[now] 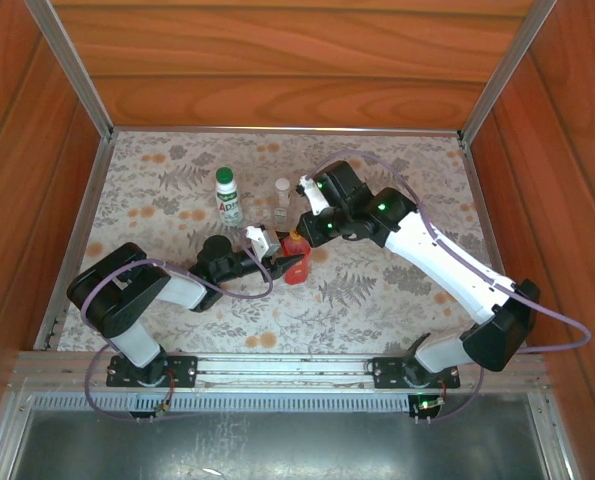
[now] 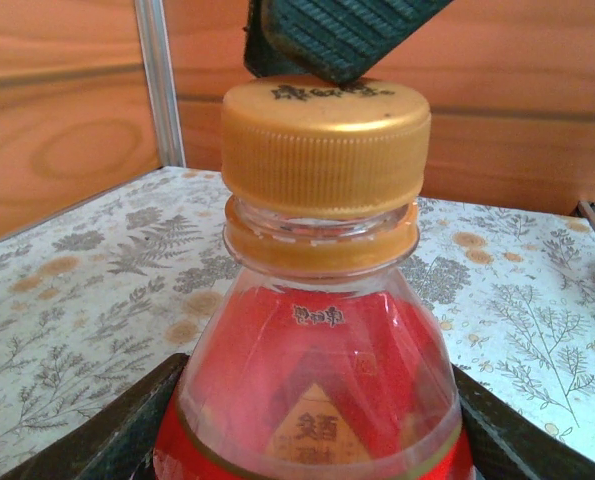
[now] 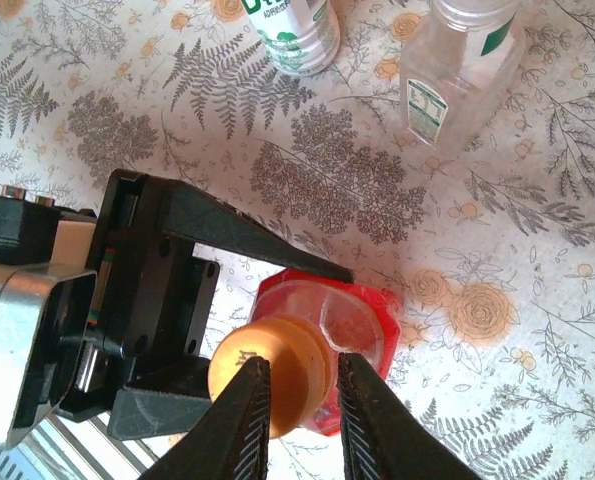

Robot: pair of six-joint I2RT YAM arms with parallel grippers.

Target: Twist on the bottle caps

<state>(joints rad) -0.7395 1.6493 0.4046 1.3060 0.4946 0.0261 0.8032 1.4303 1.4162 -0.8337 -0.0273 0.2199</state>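
Note:
The robot's right gripper has one finger at the orange cap's top edge, so it should open its fingers wider, centre them and grip the cap's ribbed sides (image 2: pixel 325 162).
The red bottle (image 1: pixel 297 272) stands upright on the mat, and my left gripper (image 1: pixel 289 264) is shut on its body; its fingers (image 2: pixel 127 430) press both flanks. The orange cap (image 2: pixel 325 140) sits on the bottle's neck. My right gripper (image 3: pixel 302 365) hangs just over that cap (image 3: pixel 297 388), its jaws a narrow gap apart, narrower than the cap, with one ribbed pad (image 2: pixel 337 35) at the cap's top edge. Behind stand the white bottle (image 1: pixel 229 205), wearing a green cap (image 1: pixel 224 176), and the tiny clear bottle (image 1: pixel 280 205).
A flower-and-fern mat (image 1: pixel 377 290) covers the table. Wooden walls with metal corner posts (image 1: pixel 72 70) close it in on three sides. The two back bottles (image 3: pixel 299 30) (image 3: pixel 457 70) stand a short way behind the grippers.

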